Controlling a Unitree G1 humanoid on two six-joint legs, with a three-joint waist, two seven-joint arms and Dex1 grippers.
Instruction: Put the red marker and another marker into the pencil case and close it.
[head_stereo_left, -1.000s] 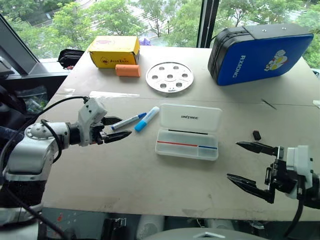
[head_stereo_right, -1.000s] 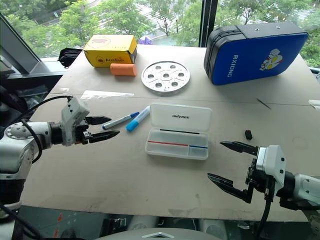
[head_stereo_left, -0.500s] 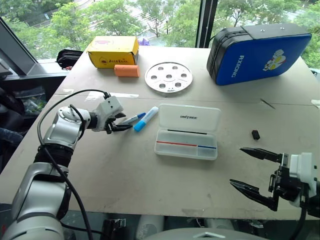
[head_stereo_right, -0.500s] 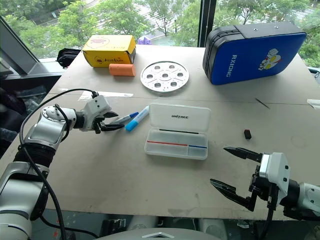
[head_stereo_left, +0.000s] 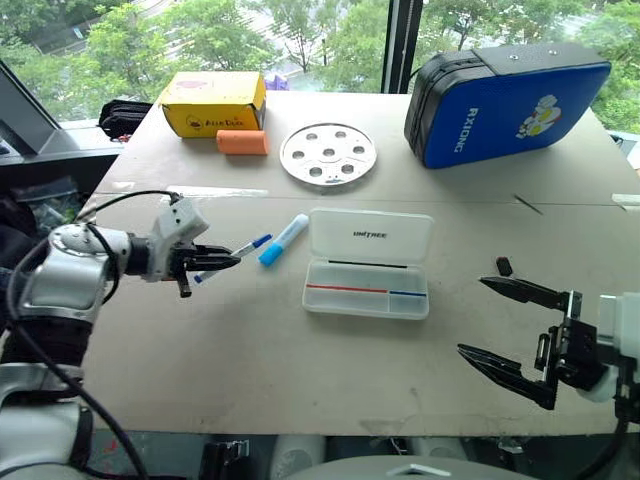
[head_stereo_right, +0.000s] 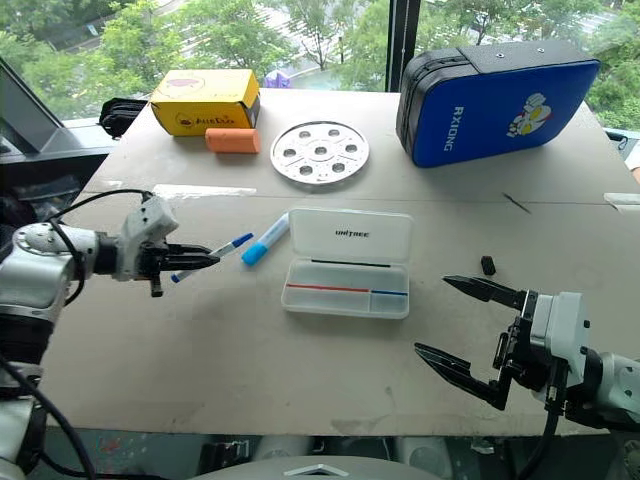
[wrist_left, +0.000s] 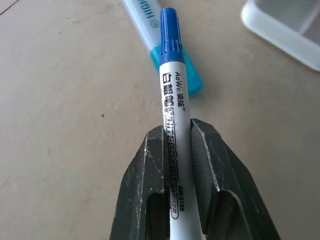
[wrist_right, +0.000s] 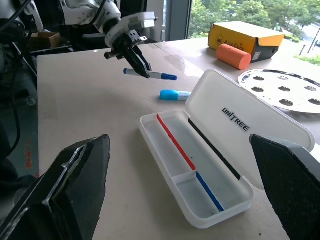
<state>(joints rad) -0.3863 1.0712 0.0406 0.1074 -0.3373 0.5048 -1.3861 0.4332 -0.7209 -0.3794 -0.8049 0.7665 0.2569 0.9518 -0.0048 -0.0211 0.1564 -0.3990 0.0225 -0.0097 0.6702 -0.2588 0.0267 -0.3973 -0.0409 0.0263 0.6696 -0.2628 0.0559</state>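
Note:
I will open my left gripper to let go of the white marker in the pencil case tray (head_stereo_left: 359, 277), between the red stripe and the lid.
My left gripper (head_stereo_left: 230, 263) is shut on a white marker with a blue cap (head_stereo_left: 251, 245), held just above the table, left of the pencil case. In the left wrist view the marker (wrist_left: 170, 95) lies clamped between the two fingers (wrist_left: 150, 160). A light-blue capped marker (head_stereo_left: 284, 238) lies on the table between the held marker and the case. The white pencil case (head_stereo_left: 398, 242) lies open at the table's middle, its tray showing a red-and-blue stripe. The red marker is out of view. My right gripper (head_stereo_left: 472, 316) stands open near the table's front right, with nothing between its fingers.
A large blue zip case (head_stereo_left: 505, 95) stands at the back right. A perforated metal disc (head_stereo_left: 328, 153), a yellow box (head_stereo_left: 212, 102) and an orange cylinder (head_stereo_left: 241, 142) sit at the back. A small black piece (head_stereo_left: 504, 266) lies right of the pencil case.
My left gripper reached the blue-capped marker, shut on it, lifted it off the table and drew back to the left. The right gripper stayed open and about in place.

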